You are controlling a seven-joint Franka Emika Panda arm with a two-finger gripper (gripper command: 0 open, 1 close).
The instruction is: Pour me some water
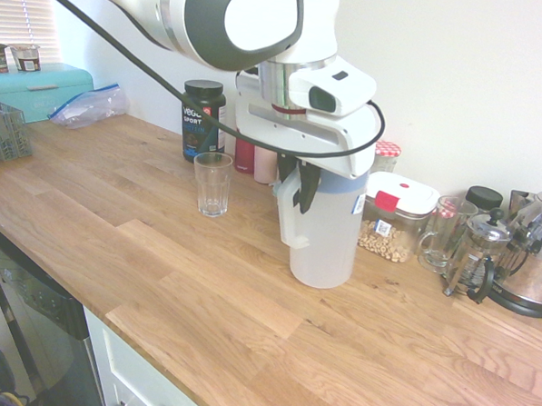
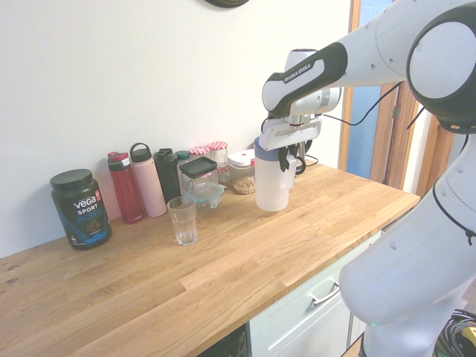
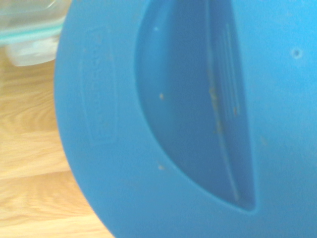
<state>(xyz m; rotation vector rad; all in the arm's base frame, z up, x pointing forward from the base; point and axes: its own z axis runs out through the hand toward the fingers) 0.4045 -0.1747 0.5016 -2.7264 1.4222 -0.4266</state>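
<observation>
The gripper should set the pitcher on the wooden counter [image 2: 277, 218] between the food container and the front edge.
A translucent white water pitcher [image 1: 328, 233] with a blue lid [image 3: 173, 124] is held upright just above the wooden counter [image 1: 158, 270]. My gripper [image 1: 299, 188] comes down from above and is shut on the pitcher's handle [image 1: 288, 224]. From the other side the pitcher [image 2: 271, 182] and gripper [image 2: 287, 158] show the same hold. An empty clear drinking glass [image 1: 212, 184] stands on the counter a short way from the pitcher, also seen as the glass [image 2: 182, 219] in the second exterior view. The lid fills most of the wrist view.
Along the wall stand a black protein tub [image 1: 203, 118], water bottles [image 2: 141, 182], jars and a food container [image 1: 396, 217]. A glass mug [image 1: 444, 232], French press [image 1: 476, 255] and kettle [image 1: 536, 253] crowd one end. A teal box [image 1: 36, 89] sits far off.
</observation>
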